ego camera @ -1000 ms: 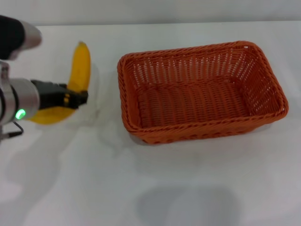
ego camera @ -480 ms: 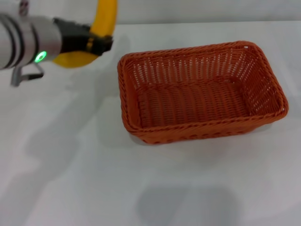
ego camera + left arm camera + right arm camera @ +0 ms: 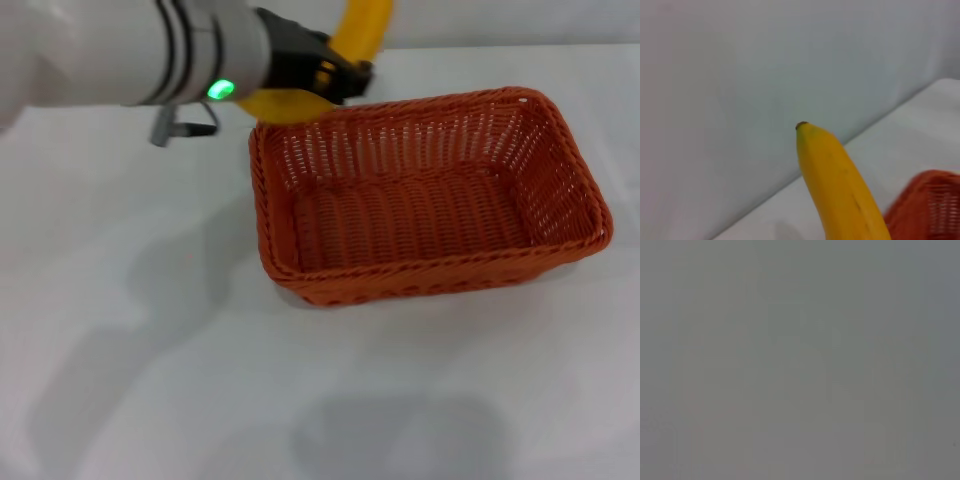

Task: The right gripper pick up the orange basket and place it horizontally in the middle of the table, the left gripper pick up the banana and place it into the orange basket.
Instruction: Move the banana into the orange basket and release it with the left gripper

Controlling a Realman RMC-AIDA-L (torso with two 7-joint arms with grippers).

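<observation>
The robot's left gripper needs to release the banana over the middle of the orange basket's woven bottom (image 3: 432, 207).
The orange basket (image 3: 425, 195) lies lengthwise across the middle of the white table (image 3: 150, 380), with nothing inside it. My left gripper (image 3: 345, 75) is shut on the yellow banana (image 3: 362, 25) and holds it in the air just over the basket's far left corner. The banana curves up past the top edge of the head view. In the left wrist view the banana (image 3: 840, 185) fills the centre, its dark tip pointing away, and a corner of the orange basket (image 3: 930, 207) shows to the right of it. My right gripper is out of view; its wrist view shows only flat grey.
The silver left arm with its green light ring (image 3: 215, 90) reaches in from the upper left, above the table. A pale wall (image 3: 765, 65) stands behind the table's far edge.
My left gripper has lifted the banana off the table at the left and carried it up and to the right, to the basket's far left corner. The basket has not moved.
</observation>
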